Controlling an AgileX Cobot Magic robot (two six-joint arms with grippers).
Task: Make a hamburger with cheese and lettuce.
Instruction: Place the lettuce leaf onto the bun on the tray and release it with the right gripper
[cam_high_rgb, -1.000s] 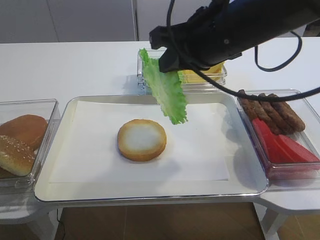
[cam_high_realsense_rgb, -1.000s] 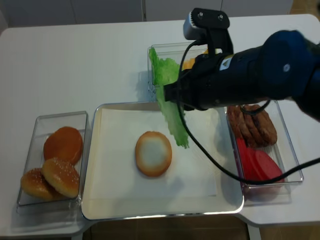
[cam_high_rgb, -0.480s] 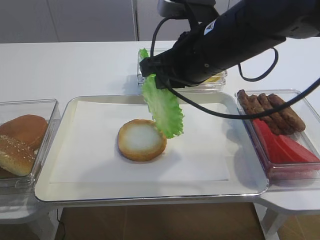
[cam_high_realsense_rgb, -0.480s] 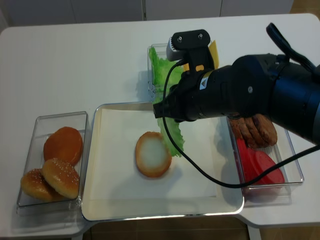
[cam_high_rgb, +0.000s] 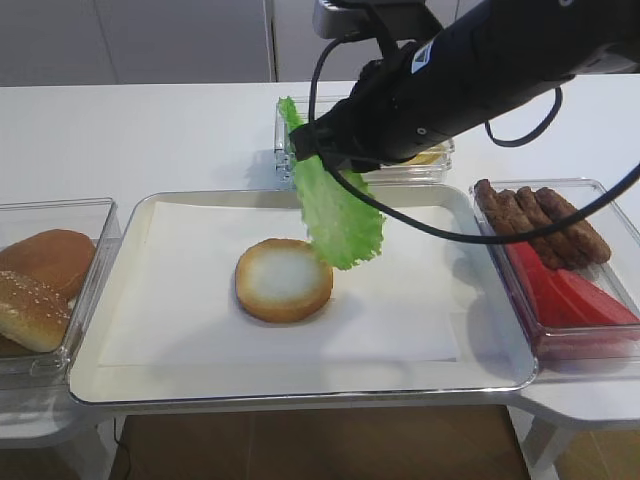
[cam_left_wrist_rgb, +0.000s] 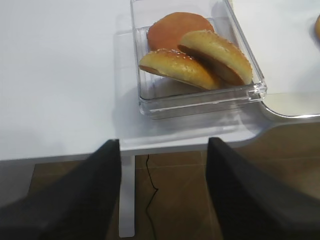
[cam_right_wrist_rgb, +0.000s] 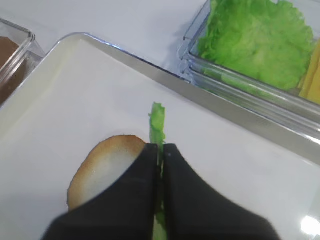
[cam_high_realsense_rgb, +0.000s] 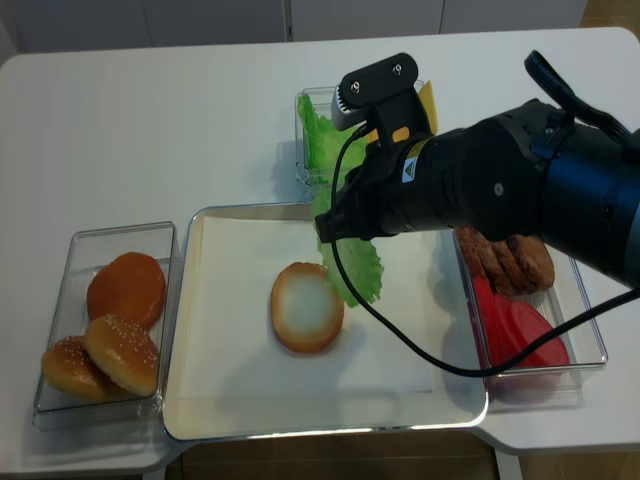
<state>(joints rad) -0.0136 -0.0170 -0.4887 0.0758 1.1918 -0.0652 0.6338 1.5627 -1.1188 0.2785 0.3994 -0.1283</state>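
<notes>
Next, I let go of the lettuce leaf with my right gripper on the cut side of the hamburger bun half (cam_high_realsense_rgb: 297, 308) (cam_right_wrist_rgb: 101, 173).
The hamburger bun half (cam_high_rgb: 284, 279) lies cut face up on the white-papered tray (cam_high_rgb: 160, 385); it also shows in the realsense view (cam_high_realsense_rgb: 307, 307) and the right wrist view (cam_right_wrist_rgb: 102, 166). My right gripper (cam_right_wrist_rgb: 160, 150) is shut on a lettuce leaf (cam_high_rgb: 338, 215) that hangs just right of the bun, its lower edge over the bun's right rim (cam_high_realsense_rgb: 356, 271). More lettuce (cam_right_wrist_rgb: 255, 42) lies in a clear box behind the tray, with cheese slices (cam_right_wrist_rgb: 312, 74) beside it. My left gripper (cam_left_wrist_rgb: 162, 165) is open and empty off the table's left front corner.
A clear box (cam_high_rgb: 100, 215) at the left holds domed bun tops (cam_high_rgb: 38, 285). A clear box (cam_high_rgb: 530, 190) at the right holds sausage patties (cam_high_rgb: 545, 222) and tomato slices (cam_high_rgb: 565, 295). The right arm (cam_high_rgb: 470, 70) spans above the rear boxes.
The right gripper has carried the hanging lettuce leaf from the rear box forward and left, down toward the bun's right edge. The left gripper shows no earlier frame.
</notes>
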